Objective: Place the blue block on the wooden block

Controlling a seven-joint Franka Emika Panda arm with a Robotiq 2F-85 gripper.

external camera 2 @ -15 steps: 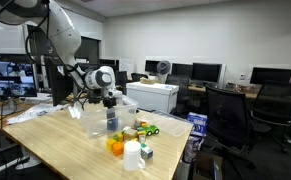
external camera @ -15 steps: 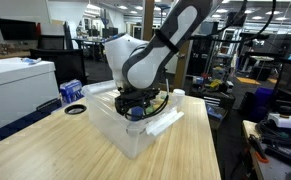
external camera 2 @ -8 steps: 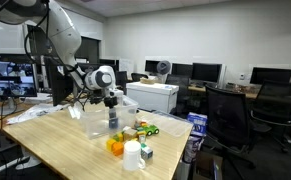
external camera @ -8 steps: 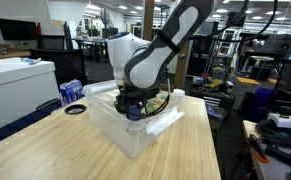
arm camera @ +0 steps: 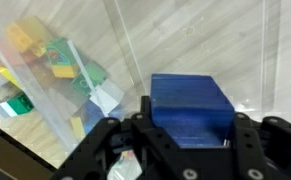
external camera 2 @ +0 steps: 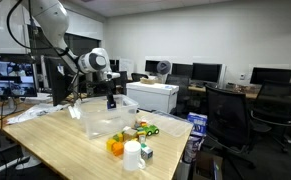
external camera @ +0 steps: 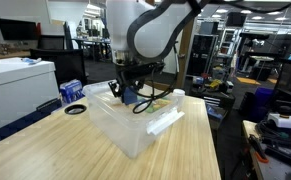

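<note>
The blue block will come out of my gripper's hold when I let it go among the small coloured toys (external camera: 146, 98) (arm camera: 65, 115) beside the clear plastic bin.
The blue block (arm camera: 190, 105) fills the middle of the wrist view, clamped between the black fingers (arm camera: 145, 122) of my gripper (arm camera: 190, 128). In both exterior views the gripper (external camera: 128, 93) (external camera 2: 112, 100) hangs above the clear plastic bin (external camera: 135, 128) (external camera 2: 103, 124), with the blue block (external camera: 133, 97) lifted clear of the bin floor. Small coloured toys (external camera 2: 137, 130) (arm camera: 57, 58) lie on the table beside the bin. A plain light-wood block lies among them.
A blue-and-white carton (external camera: 71, 92) (external camera 2: 197, 125) stands beside the wooden table, and a tape roll (external camera: 75, 108) sits on the table (external camera: 45, 150). A white cup (external camera 2: 133, 155) and an orange piece (external camera 2: 115, 146) stand near the table's front edge. Office chairs (external camera 2: 225, 110) surround the table.
The gripper has shut on the blue block inside the bin and risen with it, so the arm now stands higher above the bin.
</note>
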